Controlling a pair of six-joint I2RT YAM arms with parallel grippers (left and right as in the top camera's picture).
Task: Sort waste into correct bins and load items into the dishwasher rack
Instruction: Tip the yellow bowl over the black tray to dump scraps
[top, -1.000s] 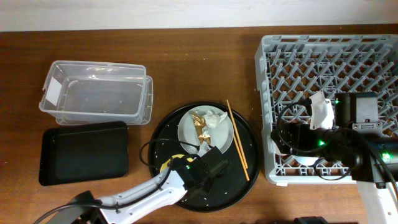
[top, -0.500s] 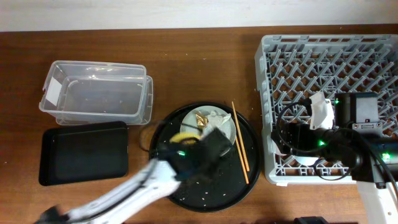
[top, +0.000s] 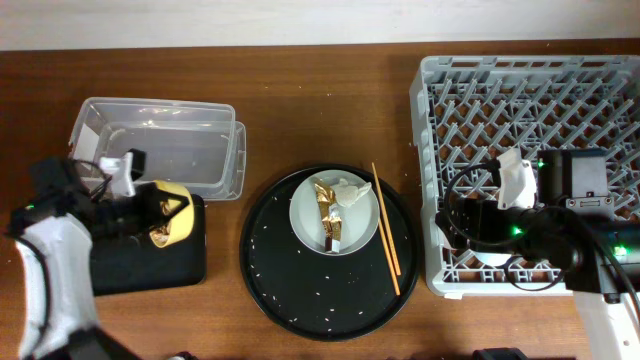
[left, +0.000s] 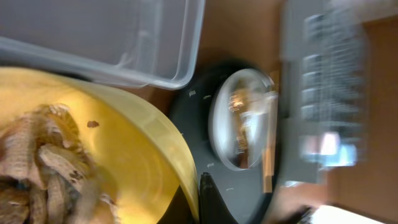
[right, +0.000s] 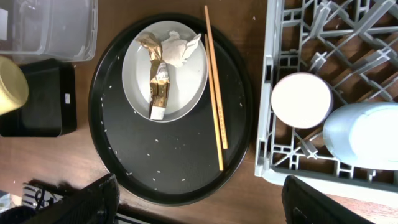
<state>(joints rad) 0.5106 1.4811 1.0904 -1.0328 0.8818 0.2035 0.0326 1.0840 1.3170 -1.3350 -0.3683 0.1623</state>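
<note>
I will use my left gripper to set the yellow bowl down and let go of it on the round black tray (top: 308, 284) (left: 227, 190), just in front of the grey plate.
My left gripper (top: 150, 212) is shut on the rim of the yellow bowl (top: 168, 220) and holds it tilted over the flat black tray (top: 140, 268). In the left wrist view the bowl (left: 124, 155) holds brownish food scraps (left: 43, 168), with a finger (left: 200, 191) at its rim. The grey plate (top: 333, 215) carries the gold-brown wrapper (top: 325, 205) and the white tissue (top: 350, 190). Two chopsticks (top: 385, 225) lie beside it. My right gripper (right: 199, 205) is open and empty over the grey rack (top: 530, 100), near a pale cup (right: 301, 99) and a blue cup (right: 364, 134).
The plate and chopsticks rest on a large round black tray (top: 300, 290) strewn with rice grains. The clear tub (top: 160, 150) stands behind the flat black tray at the left. Bare wooden table lies between the tub and the rack.
My left arm has carried the yellow bowl from the round tray leftward to above the flat black tray. The right arm has not moved.
</note>
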